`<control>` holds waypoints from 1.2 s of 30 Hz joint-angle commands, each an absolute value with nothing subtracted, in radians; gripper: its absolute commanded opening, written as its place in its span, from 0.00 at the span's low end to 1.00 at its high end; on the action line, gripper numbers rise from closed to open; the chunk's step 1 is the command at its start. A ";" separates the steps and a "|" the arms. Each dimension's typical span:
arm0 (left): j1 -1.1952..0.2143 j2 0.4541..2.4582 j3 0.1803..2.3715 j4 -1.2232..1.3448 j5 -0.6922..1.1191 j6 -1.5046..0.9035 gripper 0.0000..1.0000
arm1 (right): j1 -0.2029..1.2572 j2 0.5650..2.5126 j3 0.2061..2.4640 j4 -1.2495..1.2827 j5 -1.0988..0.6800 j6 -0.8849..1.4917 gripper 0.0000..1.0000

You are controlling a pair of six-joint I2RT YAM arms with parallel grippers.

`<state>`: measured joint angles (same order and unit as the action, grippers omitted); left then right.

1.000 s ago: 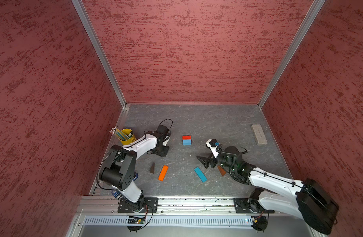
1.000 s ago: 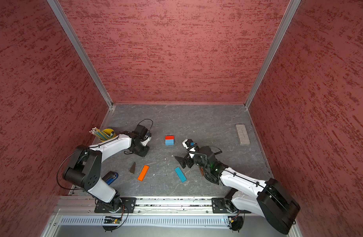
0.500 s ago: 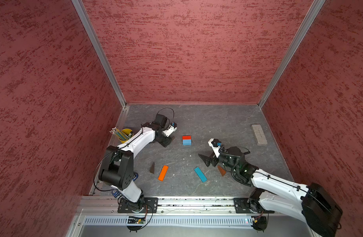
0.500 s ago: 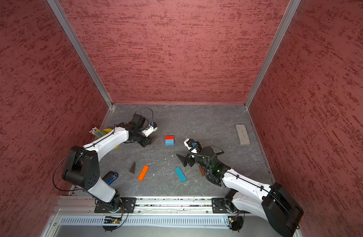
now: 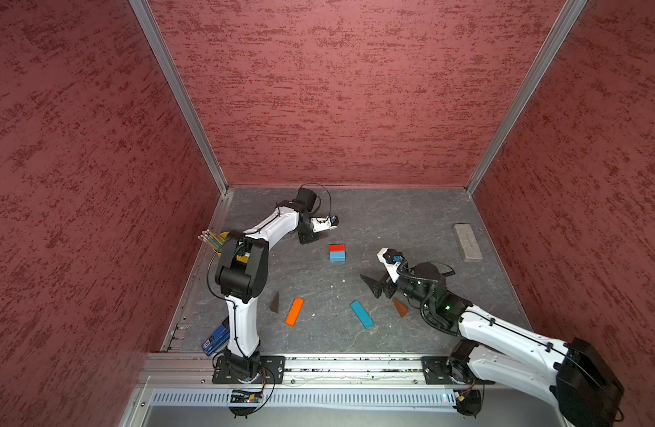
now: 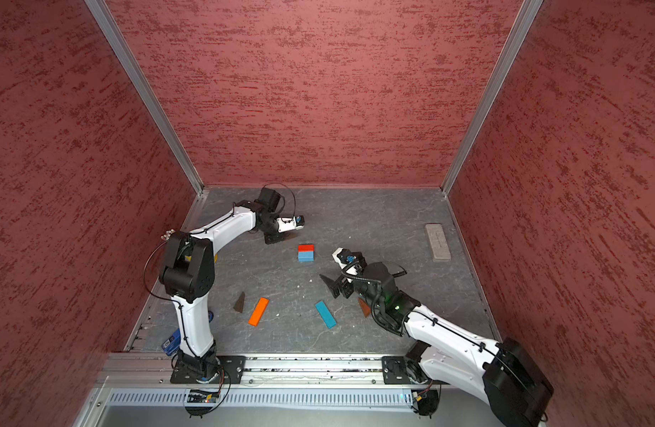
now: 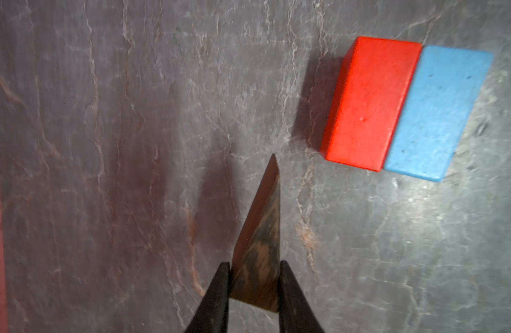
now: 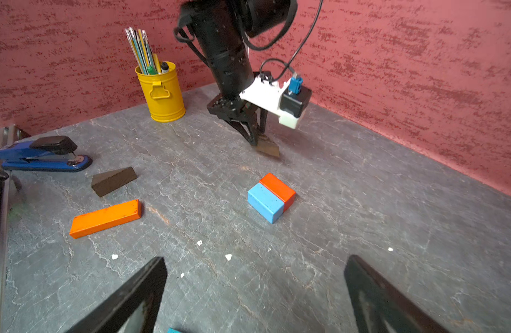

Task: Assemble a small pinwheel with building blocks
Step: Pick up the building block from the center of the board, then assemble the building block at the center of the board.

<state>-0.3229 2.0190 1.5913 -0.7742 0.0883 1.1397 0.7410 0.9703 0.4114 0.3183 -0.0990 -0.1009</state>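
The thin end of the brown wedge points past the red side of the cube, so I should put the wedge down with my left gripper and take its thick end [image 7: 257, 282] at a slant.
The red-and-blue cube [image 5: 336, 252] [image 6: 306, 253] [image 8: 271, 199] lies mid-floor. My left gripper [image 7: 254, 268] [image 5: 306, 236] is shut on a brown wedge [image 7: 260, 245] [image 8: 267, 147], held just above the floor behind and left of the cube [image 7: 404, 106]. My right gripper [image 8: 255, 259] [image 5: 377, 288] stands open and empty, right of the cube. Lying loose are a dark wedge [image 5: 275, 303] [image 8: 113, 181], an orange bar [image 5: 294, 311] [image 8: 105, 218], a blue bar [image 5: 361, 314] [image 6: 325, 314] and an orange-brown wedge [image 5: 400, 307] beside the right arm.
A yellow cup of pencils [image 8: 162, 92] stands by the left wall, largely hidden behind the left arm in both top views. A blue stapler [image 8: 40, 155] [image 5: 215, 338] lies at the front left. A grey block [image 5: 467, 242] lies near the right wall.
The left arm has stretched out toward the back and right, away from the yellow cup, its gripper still shut. The right gripper has shifted only slightly and stays open.
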 commanded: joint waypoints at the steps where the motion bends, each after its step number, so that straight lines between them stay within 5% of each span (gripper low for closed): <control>1: -0.314 2.056 1.643 -0.814 0.071 1.293 0.23 | 0.746 0.925 0.395 0.287 -0.078 -0.094 0.99; 36: -0.353 2.243 1.829 -0.919 0.100 1.397 0.28 | 0.748 0.885 0.379 0.243 -0.087 -0.063 0.99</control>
